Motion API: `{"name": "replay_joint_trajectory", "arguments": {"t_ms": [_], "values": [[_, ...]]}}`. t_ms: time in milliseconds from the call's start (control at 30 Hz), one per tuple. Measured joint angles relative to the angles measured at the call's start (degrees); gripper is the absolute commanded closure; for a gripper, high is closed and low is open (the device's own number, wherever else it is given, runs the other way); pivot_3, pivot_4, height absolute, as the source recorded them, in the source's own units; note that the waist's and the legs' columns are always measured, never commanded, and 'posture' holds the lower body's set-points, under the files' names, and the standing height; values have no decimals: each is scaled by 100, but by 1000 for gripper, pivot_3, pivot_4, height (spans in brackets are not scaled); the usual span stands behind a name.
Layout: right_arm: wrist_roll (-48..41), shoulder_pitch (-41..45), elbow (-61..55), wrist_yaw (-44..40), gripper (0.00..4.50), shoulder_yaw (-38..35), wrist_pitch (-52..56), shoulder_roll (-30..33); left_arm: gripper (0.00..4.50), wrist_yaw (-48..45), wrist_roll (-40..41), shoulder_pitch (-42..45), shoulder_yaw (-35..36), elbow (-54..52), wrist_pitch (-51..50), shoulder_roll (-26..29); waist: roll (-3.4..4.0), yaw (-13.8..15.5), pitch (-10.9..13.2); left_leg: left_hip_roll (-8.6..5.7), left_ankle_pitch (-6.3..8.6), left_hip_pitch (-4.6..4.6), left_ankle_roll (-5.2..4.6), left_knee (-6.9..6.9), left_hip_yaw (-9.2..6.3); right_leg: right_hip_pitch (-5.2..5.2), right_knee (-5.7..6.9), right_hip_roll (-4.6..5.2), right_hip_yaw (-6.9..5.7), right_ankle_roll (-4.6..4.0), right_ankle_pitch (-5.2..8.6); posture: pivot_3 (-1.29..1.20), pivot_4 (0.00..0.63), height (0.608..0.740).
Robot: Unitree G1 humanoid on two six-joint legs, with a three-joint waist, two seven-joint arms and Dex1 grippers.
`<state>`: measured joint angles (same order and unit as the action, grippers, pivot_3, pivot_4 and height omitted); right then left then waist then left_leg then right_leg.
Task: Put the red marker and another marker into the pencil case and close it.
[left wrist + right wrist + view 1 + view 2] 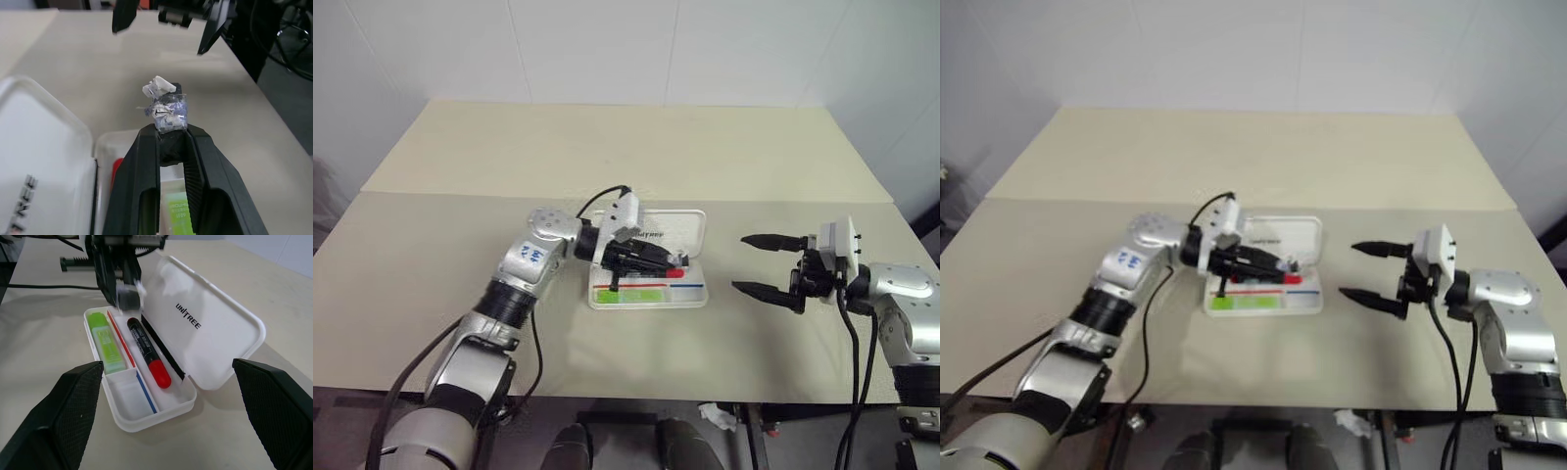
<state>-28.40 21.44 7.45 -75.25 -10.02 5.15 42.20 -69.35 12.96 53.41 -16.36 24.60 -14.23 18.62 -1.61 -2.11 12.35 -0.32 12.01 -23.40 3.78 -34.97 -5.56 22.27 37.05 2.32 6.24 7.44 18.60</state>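
The robot's left gripper will release the small dark block in the empty front compartment [687,295] [169,159] past the end of the lime-green marker. The block is now held over the pencil case.
The white pencil case [646,303] lies open on the table, its lid [205,328] tilted back. Inside, the lime-green marker [107,345] lies in the front compartment and the red marker [146,352] in the one behind it. My left gripper [664,260] hovers over the case, pointing right, shut on a small dark block [166,111] with crumpled scraps of label stuck to it. It hides part of the red marker in the eye views. My right gripper [740,262] stands open to the right of the case, apart from it and pointing at it, with nothing between its fingers [73,406].
The beige table [607,157] runs back to a white wall, with a seam across it behind the case. Its front edge [636,397] is close below the case. A black cable [597,201] loops off my left wrist.
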Motion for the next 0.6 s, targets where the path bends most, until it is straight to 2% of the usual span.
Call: {"name": "replay_joint_trajectory", "arguments": {"t_ms": [233, 600], "values": [[-8, -158, -180, 213, 0, -25, 33, 2, 4171, 178, -309, 412, -32, 1022, 208, -603, 0, 31, 0, -2, 2, -2, -3, -4, 0, -2, -6, 0, 0, 6, -3, 0, 150, 740], [2, -162, -187, 348, 0, -23, 36, 1, 4171, 224, -683, 512, -208, 1177, -332, -863, 0, 35, 1, -3, 2, -3, -3, -4, 0, -3, -6, 0, 1, 7, -3, 0, 150, 740]]}}
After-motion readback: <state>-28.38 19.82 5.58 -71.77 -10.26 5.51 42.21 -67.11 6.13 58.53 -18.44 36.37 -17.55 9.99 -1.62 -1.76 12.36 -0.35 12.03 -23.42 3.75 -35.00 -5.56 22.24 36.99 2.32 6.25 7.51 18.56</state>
